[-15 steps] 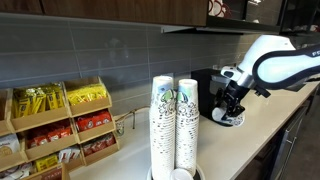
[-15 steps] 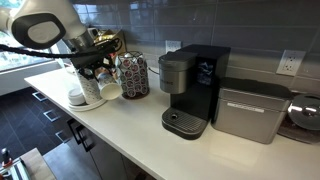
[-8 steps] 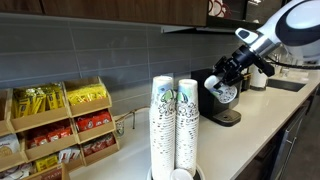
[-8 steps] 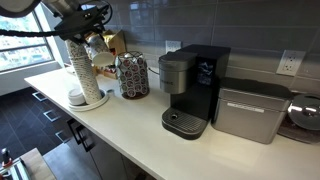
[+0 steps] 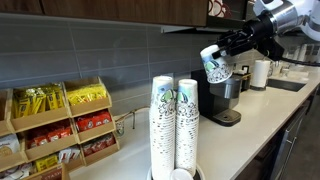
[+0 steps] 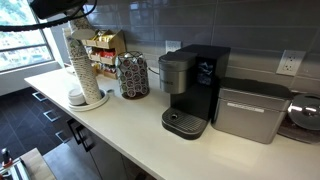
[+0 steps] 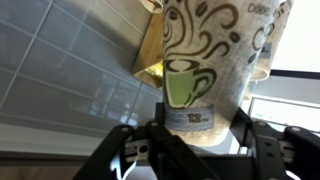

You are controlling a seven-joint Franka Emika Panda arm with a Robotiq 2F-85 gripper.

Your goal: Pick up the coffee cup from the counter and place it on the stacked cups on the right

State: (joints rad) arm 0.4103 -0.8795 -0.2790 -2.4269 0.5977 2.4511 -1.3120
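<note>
Next, my gripper releases the coffee cup on top of the cup column nearer the black coffee machine [image 5: 188,83].
My gripper [image 5: 222,62] is shut on the coffee cup [image 5: 218,68], a small white paper cup with green print, and holds it tilted in the air near the stacked cups. In the wrist view the cup [image 7: 205,65] fills the frame between the two fingers of the gripper [image 7: 200,132]. The stacked cups [image 5: 175,122] stand as twin tall columns on the off-white counter [image 5: 255,125], just to the left of the held cup. In an exterior view a column of stacked cups [image 6: 79,62] shows and only part of the arm [image 6: 58,7]; the held cup is partly in view there, just above the column.
A wooden rack of yellow and red snack packets [image 5: 60,125] stands beside the columns. A pod carousel [image 6: 133,75] and a silver appliance [image 6: 250,110] flank the coffee machine [image 6: 192,88]. A white roll [image 5: 260,73] stands behind it. Dark cabinets hang overhead.
The gripper has lifted the cup from low over the counter to high above it. In one exterior view the arm has risen almost out of the frame.
</note>
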